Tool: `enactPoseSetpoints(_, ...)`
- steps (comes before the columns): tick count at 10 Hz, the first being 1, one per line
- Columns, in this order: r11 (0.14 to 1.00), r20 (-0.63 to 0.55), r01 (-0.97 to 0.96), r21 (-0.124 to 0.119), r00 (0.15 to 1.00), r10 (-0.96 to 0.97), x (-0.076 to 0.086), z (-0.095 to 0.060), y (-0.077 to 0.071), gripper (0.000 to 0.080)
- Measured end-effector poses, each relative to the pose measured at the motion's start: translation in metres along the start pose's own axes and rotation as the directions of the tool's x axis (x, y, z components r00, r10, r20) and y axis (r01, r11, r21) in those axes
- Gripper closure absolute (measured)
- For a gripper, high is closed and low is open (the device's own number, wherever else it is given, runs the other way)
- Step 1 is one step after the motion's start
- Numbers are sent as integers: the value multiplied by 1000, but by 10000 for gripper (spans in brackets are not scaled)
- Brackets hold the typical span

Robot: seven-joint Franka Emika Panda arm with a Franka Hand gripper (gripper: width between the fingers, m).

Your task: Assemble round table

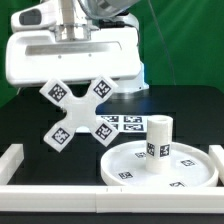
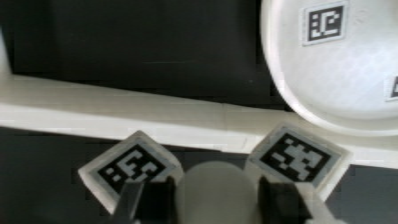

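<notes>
The robot's gripper needs to release the white cross-shaped foot on the black table [image 1: 53, 164] [image 2: 116, 45] between the corner of the rail and the disc.
My gripper [image 1: 77, 80] is shut on the white cross-shaped foot [image 1: 78, 108] and holds it in the air, tilted like an X, over the exterior view's left half of the table. In the wrist view the dark fingers [image 2: 153, 205] clamp the round white stem of the foot [image 2: 294, 155], with two of its tags showing on either side; the rail [image 2: 217, 206] is beyond the fingers. The large round disc [image 1: 130, 165] lies flat at the exterior view's lower right, with the short cylinder leg [image 1: 157, 140] standing upright on it. The disc's edge [image 2: 338, 70] also shows in the wrist view.
A white border rail [image 1: 20, 158] runs along the exterior view's left and front sides; it crosses the wrist view [image 2: 107, 105]. The marker board [image 1: 125, 122] lies on the black table behind the disc. A big white base unit [image 1: 40, 55] stands at the back.
</notes>
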State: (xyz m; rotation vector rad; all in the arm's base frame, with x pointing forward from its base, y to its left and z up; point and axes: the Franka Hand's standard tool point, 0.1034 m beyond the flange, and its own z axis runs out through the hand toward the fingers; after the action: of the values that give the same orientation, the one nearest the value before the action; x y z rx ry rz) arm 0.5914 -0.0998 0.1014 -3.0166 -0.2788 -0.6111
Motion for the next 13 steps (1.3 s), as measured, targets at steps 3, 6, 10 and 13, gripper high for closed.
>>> enactPoseSetpoints(3, 999, 19, 14, -40, 1000, -13, -20, 20, 13, 587)
enactPoseSetpoints(6, 999, 32, 24, -43, 999, -23, -26, 24, 18, 587)
enactPoseSetpoints(10, 998, 56, -20, -63, 998, 24, -50, 44, 35, 587)
enactPoseSetpoints(13, 993, 38, -48, -112, 998, 52, -55, 42, 40, 587)
